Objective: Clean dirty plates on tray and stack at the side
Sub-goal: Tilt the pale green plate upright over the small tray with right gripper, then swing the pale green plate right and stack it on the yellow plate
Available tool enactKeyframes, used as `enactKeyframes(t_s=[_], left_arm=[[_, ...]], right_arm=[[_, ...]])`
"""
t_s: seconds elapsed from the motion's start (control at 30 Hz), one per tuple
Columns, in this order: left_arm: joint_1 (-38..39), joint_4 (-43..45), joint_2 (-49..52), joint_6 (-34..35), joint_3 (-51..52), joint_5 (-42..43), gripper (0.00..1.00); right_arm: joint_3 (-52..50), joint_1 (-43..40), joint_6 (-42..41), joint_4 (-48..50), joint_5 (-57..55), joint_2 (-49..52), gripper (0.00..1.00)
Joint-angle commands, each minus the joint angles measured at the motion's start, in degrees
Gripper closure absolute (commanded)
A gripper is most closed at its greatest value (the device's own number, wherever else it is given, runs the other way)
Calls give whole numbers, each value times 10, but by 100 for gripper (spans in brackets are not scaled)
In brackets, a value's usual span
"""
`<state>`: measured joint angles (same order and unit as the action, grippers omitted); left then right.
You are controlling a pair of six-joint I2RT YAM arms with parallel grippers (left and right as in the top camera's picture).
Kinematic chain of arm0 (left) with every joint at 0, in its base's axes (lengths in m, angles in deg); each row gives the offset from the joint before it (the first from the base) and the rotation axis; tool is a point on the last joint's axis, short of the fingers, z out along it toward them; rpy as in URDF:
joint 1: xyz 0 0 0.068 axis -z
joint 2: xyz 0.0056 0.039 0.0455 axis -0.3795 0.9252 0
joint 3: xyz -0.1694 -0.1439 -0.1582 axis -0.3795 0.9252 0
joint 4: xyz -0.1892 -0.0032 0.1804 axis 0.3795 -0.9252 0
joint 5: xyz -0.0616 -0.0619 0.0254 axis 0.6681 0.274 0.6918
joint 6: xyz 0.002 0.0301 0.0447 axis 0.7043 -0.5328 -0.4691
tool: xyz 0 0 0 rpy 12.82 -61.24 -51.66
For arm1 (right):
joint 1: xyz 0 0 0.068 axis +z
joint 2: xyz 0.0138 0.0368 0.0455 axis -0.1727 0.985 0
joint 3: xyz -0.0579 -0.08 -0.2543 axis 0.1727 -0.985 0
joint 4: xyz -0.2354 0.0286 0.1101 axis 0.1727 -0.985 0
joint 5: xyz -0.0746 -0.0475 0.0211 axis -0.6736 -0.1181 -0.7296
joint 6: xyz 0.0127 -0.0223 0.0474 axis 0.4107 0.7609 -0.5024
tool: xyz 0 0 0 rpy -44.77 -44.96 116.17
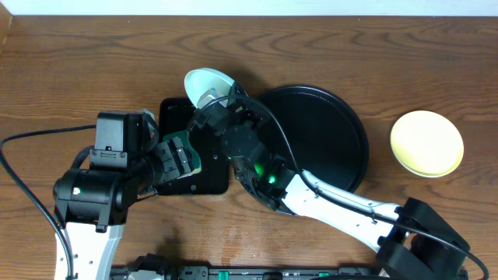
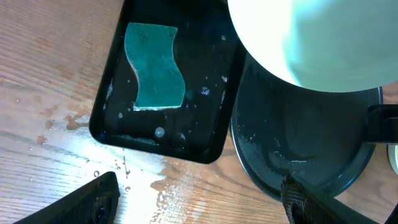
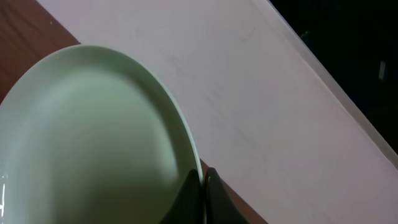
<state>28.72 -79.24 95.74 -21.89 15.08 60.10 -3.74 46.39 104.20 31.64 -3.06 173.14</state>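
The robot's right gripper needs to set the pale mint plate down on top of the pale yellow plate [image 1: 427, 143]. The mint plate is tilted above the gap between trays.
My right gripper [image 3: 202, 186] is shut on the rim of a pale mint plate [image 3: 93, 137] and holds it tilted in the air. In the overhead view the plate [image 1: 206, 82] sits above the gap between the two trays, with the gripper [image 1: 223, 103] just below it. No red smear shows on it. The large round black tray [image 1: 327, 140] has nothing on it. A pale yellow plate [image 1: 426, 143] lies on the wood tabletop to the right. My left gripper [image 2: 199, 205] is open and empty over the rectangular tray.
A small rectangular black tray [image 2: 205, 74] holds a green sponge [image 2: 154, 68] and some water. It stands left of the round tray [image 2: 305, 149]. Water drops lie on the wood in front of it. A black cable runs along the table's left side [image 1: 23, 179].
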Motion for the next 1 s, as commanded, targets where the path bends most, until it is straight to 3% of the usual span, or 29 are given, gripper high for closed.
enactKeyframes(t_s=[0.0, 0.13, 0.3, 0.37, 0.47, 0.57, 0.63, 0.73, 0.83, 0.9, 0.97], left_arm=[[-3, -2, -1, -8, -14, 3, 16], [-3, -2, -1, -8, -14, 3, 16], [-3, -2, -1, -8, -14, 3, 16], [-3, -2, -1, -8, -14, 3, 16], [-3, -2, -1, -8, -14, 3, 16], [-3, -2, -1, -8, -14, 3, 16], [-3, -2, -1, -8, -14, 3, 16], [-3, -2, -1, -8, -14, 3, 16], [-3, -2, -1, -8, -14, 3, 16], [-3, -2, -1, -8, -14, 3, 16], [-3, -2, -1, -8, -14, 3, 16]], right_arm=[[8, 0, -16, 6, 2, -13, 99], [8, 1, -10, 16, 2, -13, 99], [8, 0, 68, 32, 13, -13, 99], [8, -4, 40, 49, 16, -13, 99], [8, 4, 111, 43, 28, -13, 99], [8, 10, 54, 42, 38, -14, 99], [8, 19, 121, 39, 43, -13, 99], [8, 23, 68, 55, 33, -13, 99], [8, 24, 101, 56, 12, -13, 99], [8, 27, 47, 59, 3, -13, 99], [8, 30, 87, 44, 9, -13, 99]])
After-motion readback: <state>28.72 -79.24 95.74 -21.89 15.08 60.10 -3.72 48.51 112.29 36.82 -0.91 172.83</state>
